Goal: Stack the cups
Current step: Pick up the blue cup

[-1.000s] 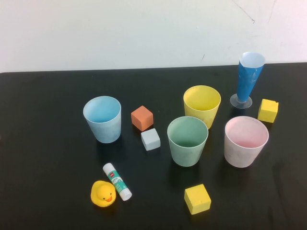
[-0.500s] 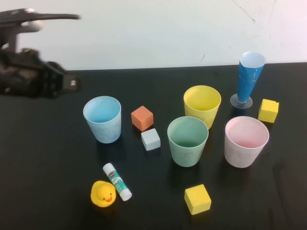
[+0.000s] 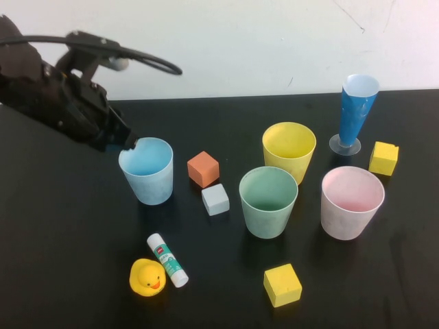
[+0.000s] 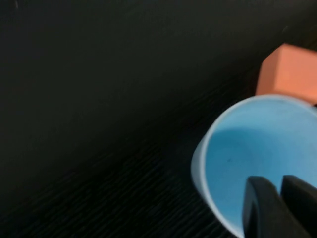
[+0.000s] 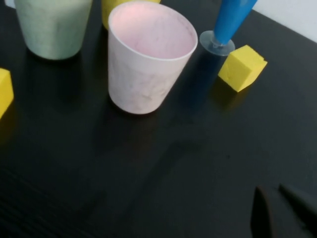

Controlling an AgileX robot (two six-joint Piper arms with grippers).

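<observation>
My right gripper is to go next to the pink cup's rim (image 3: pixel 382 186) (image 5: pixel 196 43), on the side nearest the yellow cube by the blue cone, and close there.
Four cups stand upright and apart on the black table: light blue (image 3: pixel 146 171) at the left, yellow (image 3: pixel 289 151), pale green (image 3: pixel 268 201) and pale pink (image 3: pixel 351 202). My left gripper (image 3: pixel 127 143) hangs at the back left rim of the blue cup. In the left wrist view its fingers (image 4: pixel 262 208) sit close together over the blue cup's mouth (image 4: pixel 247 144), holding nothing. My right gripper (image 5: pixel 277 196) is out of the high view. It is shut and empty, low over bare table near the pink cup (image 5: pixel 148 64) and a yellow cube (image 5: pixel 52 25).
A tall blue cone (image 3: pixel 357 110) on a clear foot stands at the back right beside a yellow cube (image 3: pixel 383 157). An orange cube (image 3: pixel 203 168) and a grey cube (image 3: pixel 215 199) lie between the blue and green cups. A glue stick (image 3: pixel 167 260), a duck (image 3: pixel 147 277) and another yellow cube (image 3: pixel 282 284) lie in front.
My left arm came into view from the left and moved right and down to the blue cup's rim. The cups and other objects have not moved.
</observation>
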